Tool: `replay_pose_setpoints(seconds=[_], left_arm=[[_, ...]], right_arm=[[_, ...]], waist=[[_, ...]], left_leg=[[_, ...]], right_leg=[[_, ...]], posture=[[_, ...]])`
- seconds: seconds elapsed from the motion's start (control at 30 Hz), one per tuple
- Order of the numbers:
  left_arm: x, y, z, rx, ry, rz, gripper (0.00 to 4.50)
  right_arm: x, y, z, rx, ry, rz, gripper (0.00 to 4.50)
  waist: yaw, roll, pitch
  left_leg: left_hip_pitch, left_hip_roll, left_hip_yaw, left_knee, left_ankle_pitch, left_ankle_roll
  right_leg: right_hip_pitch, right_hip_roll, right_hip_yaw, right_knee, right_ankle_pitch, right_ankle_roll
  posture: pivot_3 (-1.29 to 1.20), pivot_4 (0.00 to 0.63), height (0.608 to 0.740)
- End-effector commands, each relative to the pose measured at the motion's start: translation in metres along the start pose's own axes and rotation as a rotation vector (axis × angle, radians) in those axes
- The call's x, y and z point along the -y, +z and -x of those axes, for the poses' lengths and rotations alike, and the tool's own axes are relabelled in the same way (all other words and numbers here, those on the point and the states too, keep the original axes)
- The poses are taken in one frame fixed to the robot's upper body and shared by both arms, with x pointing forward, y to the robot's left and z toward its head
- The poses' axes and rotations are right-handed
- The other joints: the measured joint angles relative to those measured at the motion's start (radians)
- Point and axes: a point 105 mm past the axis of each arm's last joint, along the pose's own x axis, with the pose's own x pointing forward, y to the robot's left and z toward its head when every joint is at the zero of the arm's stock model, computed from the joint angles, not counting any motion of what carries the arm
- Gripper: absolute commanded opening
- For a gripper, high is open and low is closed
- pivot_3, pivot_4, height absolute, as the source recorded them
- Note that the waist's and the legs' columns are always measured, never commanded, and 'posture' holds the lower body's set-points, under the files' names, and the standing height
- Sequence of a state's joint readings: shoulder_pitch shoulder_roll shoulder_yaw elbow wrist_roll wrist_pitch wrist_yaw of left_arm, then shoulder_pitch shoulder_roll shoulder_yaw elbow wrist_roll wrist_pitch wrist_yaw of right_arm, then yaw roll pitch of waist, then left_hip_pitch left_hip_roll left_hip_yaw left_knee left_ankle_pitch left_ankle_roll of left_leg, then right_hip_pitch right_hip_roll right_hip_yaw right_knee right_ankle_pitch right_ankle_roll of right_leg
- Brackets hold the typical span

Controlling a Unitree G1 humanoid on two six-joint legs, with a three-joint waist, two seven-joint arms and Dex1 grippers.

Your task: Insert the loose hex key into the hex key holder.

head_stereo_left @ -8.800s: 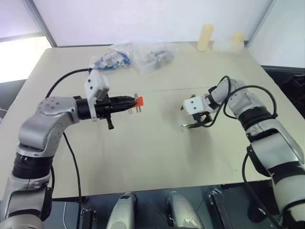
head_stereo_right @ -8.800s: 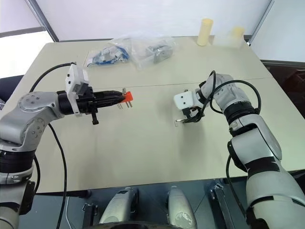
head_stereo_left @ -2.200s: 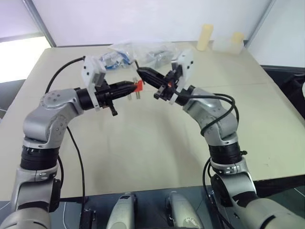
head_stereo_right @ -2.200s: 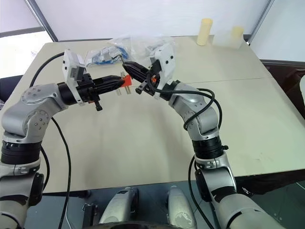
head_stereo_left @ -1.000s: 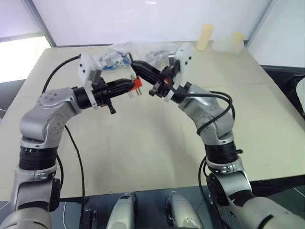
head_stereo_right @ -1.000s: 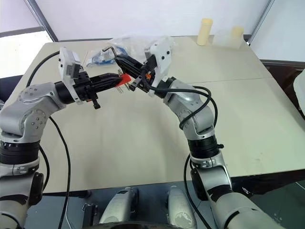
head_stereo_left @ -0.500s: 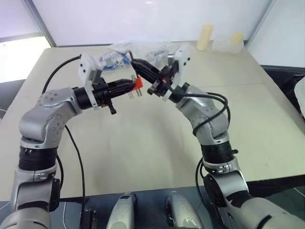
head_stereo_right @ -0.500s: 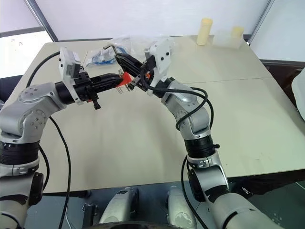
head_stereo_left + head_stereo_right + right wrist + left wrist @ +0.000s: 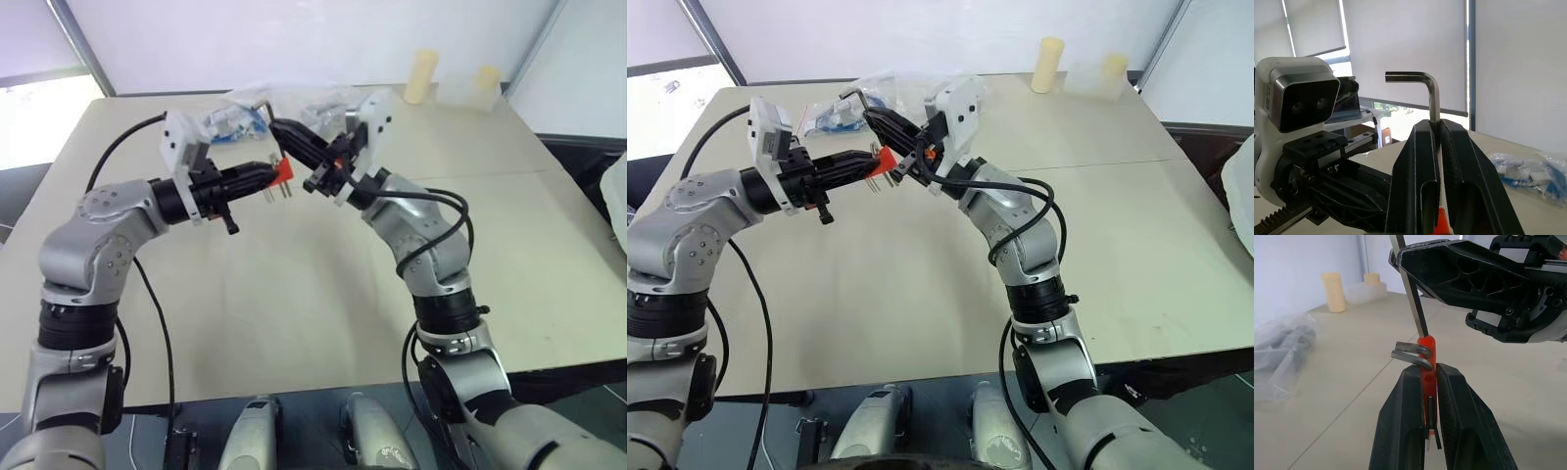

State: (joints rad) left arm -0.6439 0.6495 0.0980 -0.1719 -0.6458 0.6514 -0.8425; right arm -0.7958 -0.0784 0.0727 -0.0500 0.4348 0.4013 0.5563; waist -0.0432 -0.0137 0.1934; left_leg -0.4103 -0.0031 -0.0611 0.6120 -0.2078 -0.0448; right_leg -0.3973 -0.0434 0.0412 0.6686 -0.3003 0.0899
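My right gripper will open, back off and grip the hex key closer to the holder (image 9: 1422,329), because a long part of the hex key's body still sticks up above the holder.
My left gripper (image 9: 268,175) is shut on the hex key holder (image 9: 284,169), a small red-orange block with short keys sticking out, held level above the table. My right gripper (image 9: 278,128) reaches in from the right and is shut on the loose hex key (image 9: 858,95), a thin L-shaped metal rod. In the left wrist view the key's straight shaft (image 9: 1413,298) runs down to the top of the holder (image 9: 1426,357) and meets it there. The right wrist view shows the key's bent end (image 9: 1425,78) rising above the shut fingers (image 9: 1418,161).
Clear plastic bags of parts (image 9: 304,106) lie on the beige table (image 9: 294,313) just behind the grippers. Two pale yellow cylinders (image 9: 421,76) and a clear container (image 9: 460,90) stand at the far right edge.
Since the earliest frames my right gripper has shifted slightly left and brought the key to the holder. Over the last second both grippers hold nearly still.
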Motion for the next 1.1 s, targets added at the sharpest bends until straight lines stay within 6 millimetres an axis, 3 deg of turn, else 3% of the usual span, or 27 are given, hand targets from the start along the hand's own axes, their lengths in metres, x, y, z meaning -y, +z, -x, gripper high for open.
replay_pose_setpoints(seconds=[0.03, 0.8, 0.9, 1.1], left_arm=[[-0.0004, 0.0219, 0.0026, 0.059, 0.005, -0.052, 0.45], [0.0001, 0.0247, 0.003, 0.074, 0.005, -0.038, 0.45], [-0.0016, 0.0241, 0.003, 0.074, 0.011, -0.037, 0.45], [-0.0052, 0.0238, 0.0046, 0.074, 0.028, -0.038, 0.45]], right_arm=[[-0.0054, 0.0143, -0.0024, 0.051, 0.022, 0.024, 0.07], [-0.0058, 0.018, -0.0015, 0.059, 0.028, 0.033, 0.07], [-0.0055, 0.019, -0.001, 0.061, 0.029, 0.035, 1.11], [-0.0081, 0.0193, 0.0039, 0.039, 0.06, 0.04, 4.28]], waist=[[0.0, 0.0, 0.0], [0.0, 0.0, 0.0], [0.0, 0.0, 0.0], [0.0, 0.0, 0.0]], left_leg=[[0.0, 0.0, 0.0, 0.0, 0.0, 0.0], [0.0, 0.0, 0.0, 0.0, 0.0, 0.0], [0.0, 0.0, 0.0, 0.0, 0.0, 0.0], [0.0, 0.0, 0.0, 0.0, 0.0, 0.0]], right_leg=[[0.0, 0.0, 0.0, 0.0, 0.0, 0.0], [0.0, 0.0, 0.0, 0.0, 0.0, 0.0], [0.0, 0.0, 0.0, 0.0, 0.0, 0.0], [0.0, 0.0, 0.0, 0.0, 0.0, 0.0]], posture=[[0.0, 0.15, 0.74], [0.0, 0.15, 0.74], [0.0, 0.15, 0.74], [0.0, 0.15, 0.74]])
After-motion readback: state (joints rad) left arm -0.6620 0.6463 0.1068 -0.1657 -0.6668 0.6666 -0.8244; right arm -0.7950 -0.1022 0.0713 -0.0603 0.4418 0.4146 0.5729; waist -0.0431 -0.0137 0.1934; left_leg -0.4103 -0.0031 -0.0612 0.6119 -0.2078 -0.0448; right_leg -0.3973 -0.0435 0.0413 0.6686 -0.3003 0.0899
